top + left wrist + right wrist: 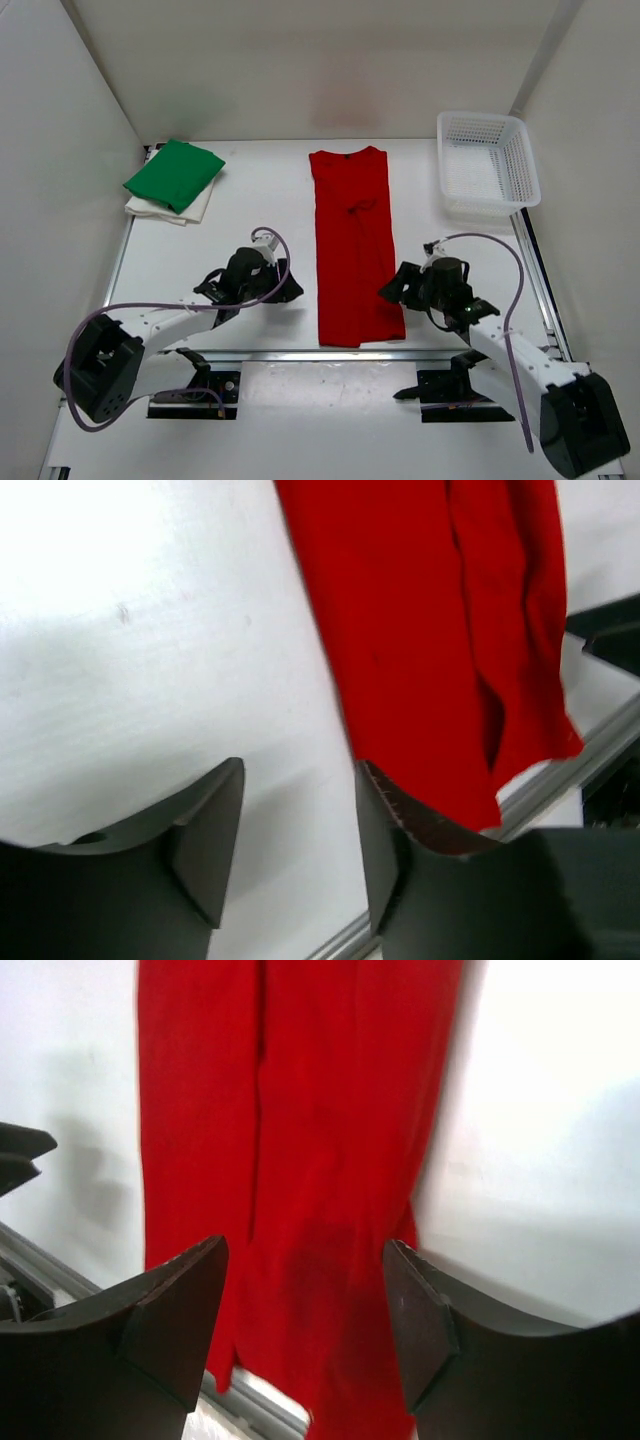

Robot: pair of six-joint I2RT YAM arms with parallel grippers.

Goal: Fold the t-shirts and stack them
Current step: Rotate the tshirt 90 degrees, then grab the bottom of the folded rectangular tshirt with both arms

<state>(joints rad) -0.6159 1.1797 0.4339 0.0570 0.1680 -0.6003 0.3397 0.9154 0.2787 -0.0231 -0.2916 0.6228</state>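
Next, my right gripper grabs the red t-shirt's hem corner [402, 336] on the white basket's side, so the t-shirt's near end can fold toward the collar.
The red t-shirt [353, 245] lies flat in the table's middle as a long narrow strip, sides folded in, collar at the far end. A folded green t-shirt [174, 173] rests on a folded white t-shirt [188, 209] at the back left. My left gripper [290, 291] hovers open just left of the red shirt's near end [430, 630], with only bare table between its fingers. On the other side, my right gripper [389, 289] is open at the shirt's near right edge; in its wrist view the red cloth [300, 1160] lies below the gap, not pinched.
A white mesh basket [487, 164] stands at the back right. White walls close in the table on the left, right and back. A metal rail [300, 352] runs along the near edge, just past the red shirt's hem.
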